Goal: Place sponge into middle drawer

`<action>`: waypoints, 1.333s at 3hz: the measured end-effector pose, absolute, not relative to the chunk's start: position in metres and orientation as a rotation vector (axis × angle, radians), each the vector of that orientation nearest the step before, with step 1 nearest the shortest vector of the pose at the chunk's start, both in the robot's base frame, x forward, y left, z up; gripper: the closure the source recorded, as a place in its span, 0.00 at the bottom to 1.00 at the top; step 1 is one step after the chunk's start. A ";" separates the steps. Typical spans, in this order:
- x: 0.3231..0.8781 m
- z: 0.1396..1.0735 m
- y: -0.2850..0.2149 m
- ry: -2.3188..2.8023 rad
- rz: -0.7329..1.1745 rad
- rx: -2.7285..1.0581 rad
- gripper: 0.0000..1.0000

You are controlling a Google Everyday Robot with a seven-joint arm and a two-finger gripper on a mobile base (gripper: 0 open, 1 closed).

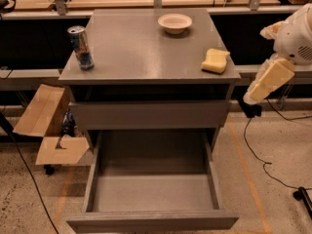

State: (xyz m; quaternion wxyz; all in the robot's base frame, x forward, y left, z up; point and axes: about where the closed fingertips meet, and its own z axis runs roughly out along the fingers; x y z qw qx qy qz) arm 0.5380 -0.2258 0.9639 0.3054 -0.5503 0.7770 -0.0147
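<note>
My gripper goes to the pale yellow sponge next and closes on the sponge's near side (212, 68), by the front edge of the cabinet top.
The pale yellow sponge (215, 60) lies on the grey cabinet top (141, 48), near its right front corner. The middle drawer (152, 191) is pulled out wide below, with a bare flat floor and low side walls. Above it the other grey drawer (148, 115) shows only its flat front panel. My arm (270, 78) reaches in from the right edge, angled down and left. My gripper (250, 109) is the pale tip at its lower end, beside the cabinet's right side, below and to the right of the sponge, not touching it.
A white round bowl (174, 23) stands at the back of the cabinet top and a drink can (81, 47) near its left edge. An open cardboard box (46, 126) lies on the floor at the left. Cables (263, 160) run over the floor at the right.
</note>
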 end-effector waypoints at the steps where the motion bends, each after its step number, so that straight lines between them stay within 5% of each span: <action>1: 0.541 0.960 -0.222 2.063 -0.047 -1.452 0.00; 4: 0.634 0.926 -0.229 1.946 -0.041 -1.221 0.00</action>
